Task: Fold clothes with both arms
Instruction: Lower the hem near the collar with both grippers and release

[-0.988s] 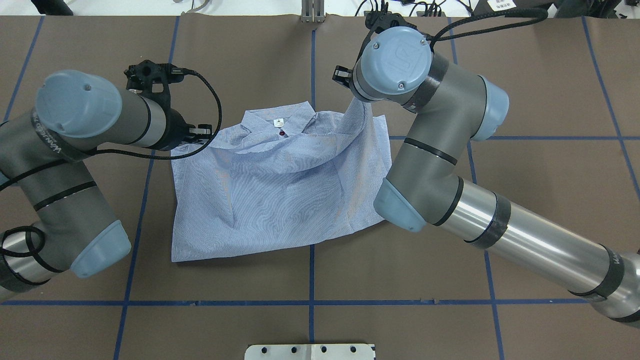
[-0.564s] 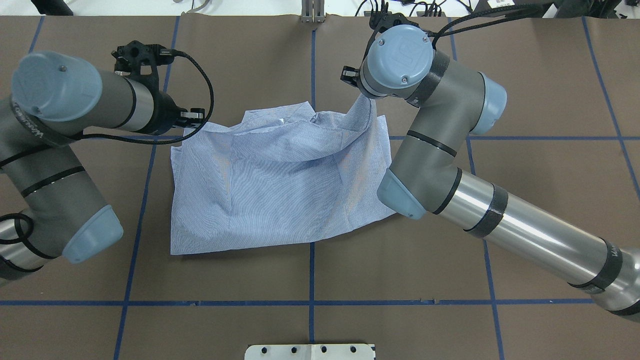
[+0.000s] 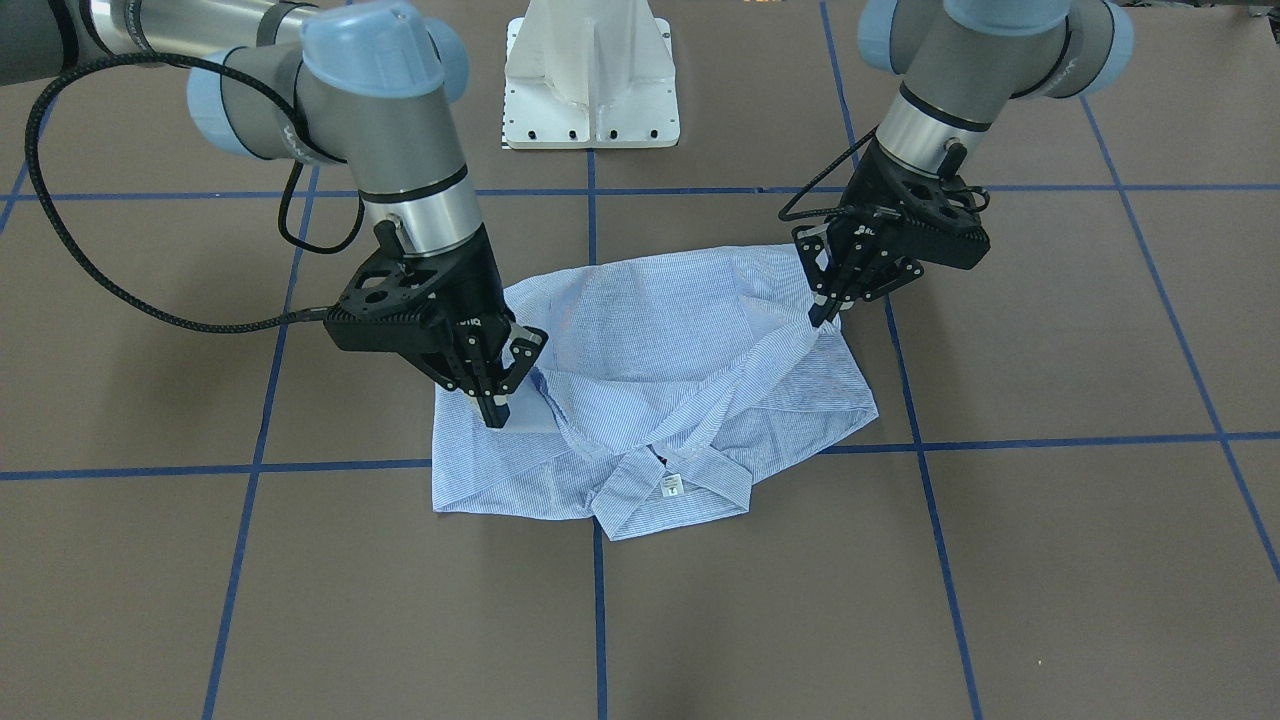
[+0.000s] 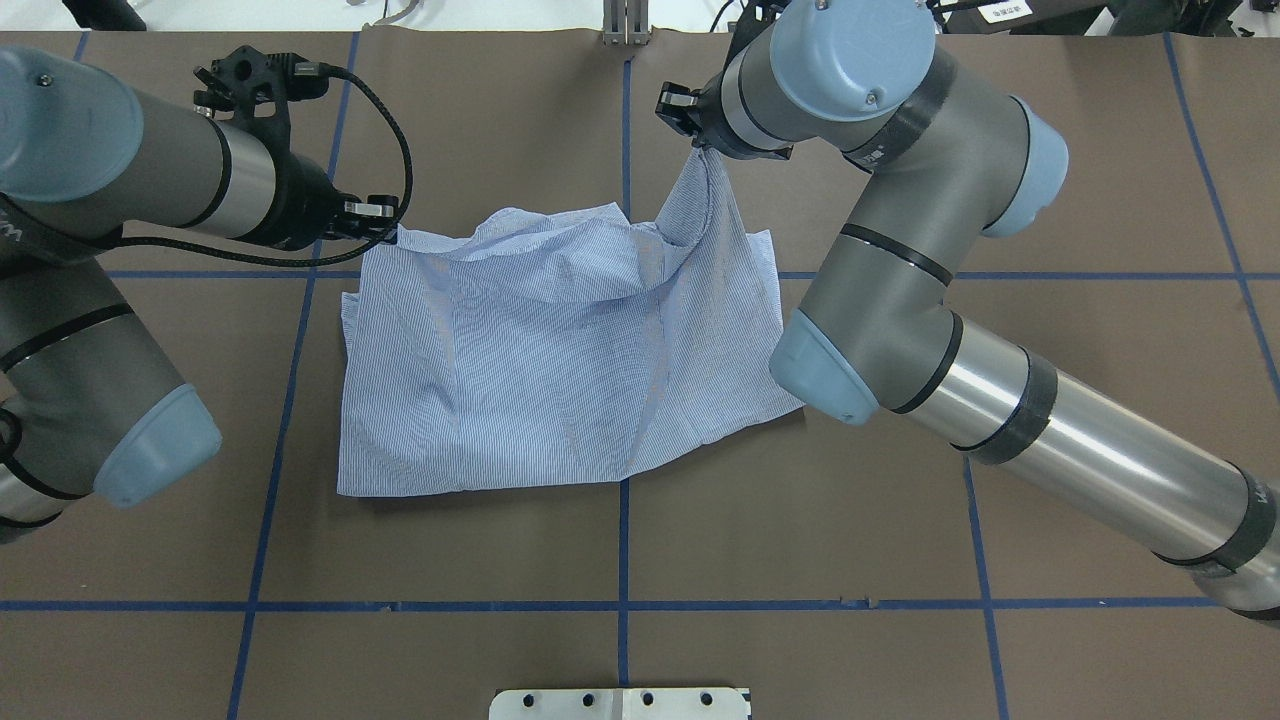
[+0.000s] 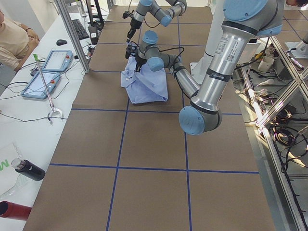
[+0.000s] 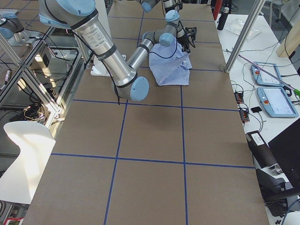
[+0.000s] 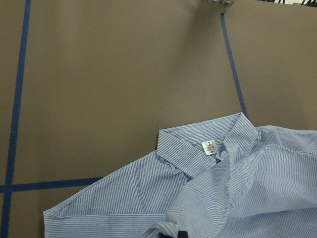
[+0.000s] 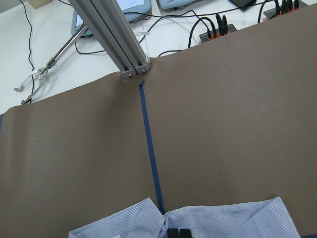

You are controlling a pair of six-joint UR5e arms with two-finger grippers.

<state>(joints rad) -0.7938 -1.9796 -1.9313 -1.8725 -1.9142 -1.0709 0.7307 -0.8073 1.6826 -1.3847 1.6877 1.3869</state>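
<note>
Next, my left gripper needs to lower the lifted cloth that it has, now still well above the table, before letting it go on the shirt's flat corner (image 3: 877,421) (image 7: 45,213) near the place where the blue tape crosses.
The light blue striped shirt (image 4: 540,370) lies mid-table, its near part flat and its far edge lifted. My left gripper (image 4: 388,226) is shut on the shirt's left corner, well above the table. The right gripper (image 4: 703,150) is shut on the right corner and holds it higher, so the cloth rises in a peak. From the front-facing view the collar with its white label (image 3: 672,487) lies flat in front of the raised fold, with the right gripper (image 3: 496,412) and the left gripper (image 3: 820,316) pinching cloth. The left wrist view shows the collar label (image 7: 210,147).
The brown table (image 4: 1050,400) carries blue tape grid lines. The white pedestal base (image 3: 590,80) stands at the robot's side. An aluminium post (image 8: 126,49) rises at the far edge. In the left side view a person (image 5: 12,38) sits by two teach pendants (image 5: 57,60).
Both grippers have moved away from the robot toward the far edge, dragging the shirt's lifted edge over the collar. The right gripper rose higher and the collar label is now covered from overhead.
</note>
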